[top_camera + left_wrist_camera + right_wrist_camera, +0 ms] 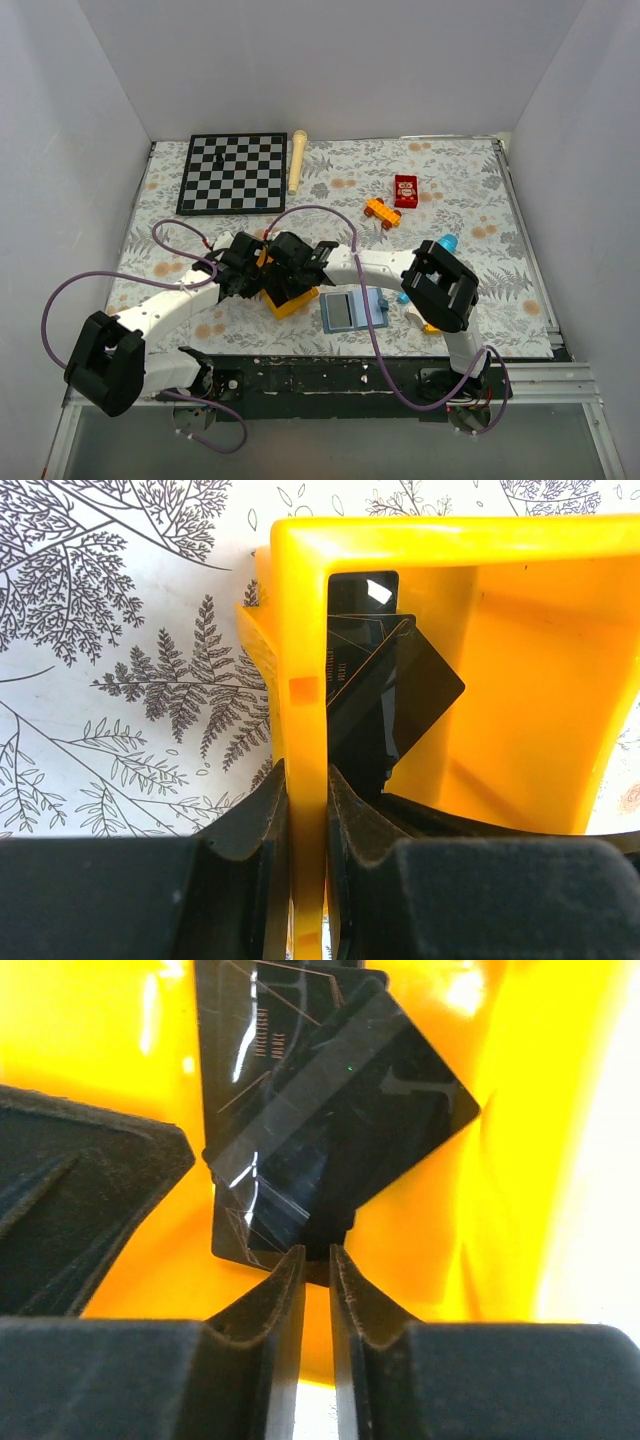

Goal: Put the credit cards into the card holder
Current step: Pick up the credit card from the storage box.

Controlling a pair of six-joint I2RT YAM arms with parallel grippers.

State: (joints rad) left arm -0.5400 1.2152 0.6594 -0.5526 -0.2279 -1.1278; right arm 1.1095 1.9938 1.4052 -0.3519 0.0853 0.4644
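I need to open my right gripper, swing the top credit card straight, as it slants across the card below, and pinch its long edge (400, 1170) before I lift it out.
Two glossy black credit cards (340, 1120) lie crossed inside a yellow bin (290, 302), also visible in the left wrist view as credit cards (400, 695). My left gripper (307, 780) is shut on the bin's yellow wall (300, 630). My right gripper (317, 1255) reaches into the bin with its tips at the cards' lower edge. Its jaws stand a narrow gap apart, and black card, yellow and white tablecloth show between them. The slate-blue card holder (345, 308) lies open on the table just right of the bin. From above, both grippers (275, 268) crowd over the bin.
A chessboard (232, 172) and a wooden stick (297, 160) lie at the back left. A small red box (406, 190), an orange toy (382, 211) and a bright blue toy (447, 243) sit to the right. The left gripper's fingers (80, 1190) straddle the bin's left wall.
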